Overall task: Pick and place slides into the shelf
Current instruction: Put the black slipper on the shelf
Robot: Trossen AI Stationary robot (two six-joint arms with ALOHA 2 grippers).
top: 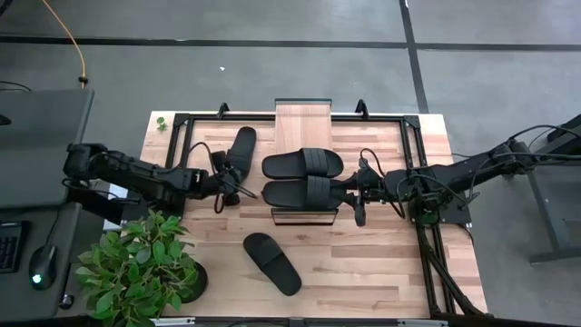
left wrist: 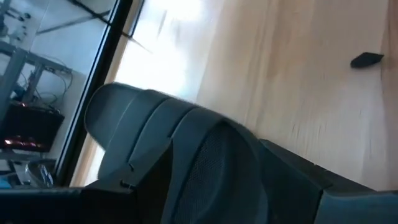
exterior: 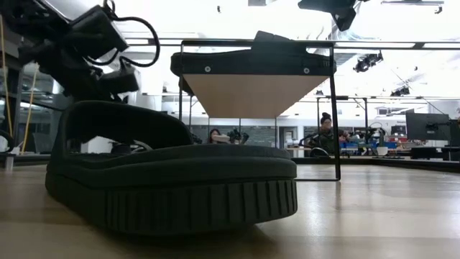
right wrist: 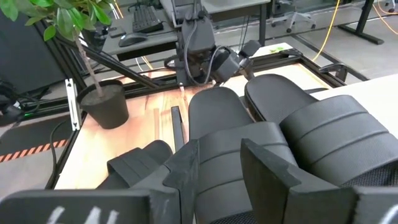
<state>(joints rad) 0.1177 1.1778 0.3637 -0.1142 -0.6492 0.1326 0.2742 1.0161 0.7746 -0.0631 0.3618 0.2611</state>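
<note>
The fingers of my left gripper straddle the third slide's strap opening, so next I move one finger inside it and pinch the strap's edge (left wrist: 189, 155) before I lift the slide.
Two black slides lie side by side on the shelf's (top: 304, 123) wood top, the far one (top: 302, 163) and the near one (top: 292, 193). My right gripper (top: 343, 192) reaches in from the table's right and is shut on the near slide (right wrist: 217, 118). A third slide (top: 241, 148) lies slanted left of the shelf, with my left gripper (top: 223, 182) open around its near end. The left wrist view is filled by this slide (left wrist: 168, 137). The last slide (top: 272, 263) rests sole-down on the table near the front and looms large in the low view (exterior: 172, 180). My left gripper is at the third slide's near end (top: 229, 173), not yet holding it, sloping down from the table's left. My right gripper has the near slide by its right end, at the strap (right wrist: 230, 152). One finger (right wrist: 183, 174) stands outside the slide's side and the other (right wrist: 270, 177) against the strap. It comes level from the table's right, along the slide, whose sole lies on the shelf top.
A potted plant (top: 141, 268) stands at the table's near left corner. A dark metal frame (top: 182, 136) runs around the table. The shelf's thin legs (exterior: 334, 115) stand mid-table. Bare wood lies at the near right (top: 381, 263). People sit in the room behind (exterior: 323, 129).
</note>
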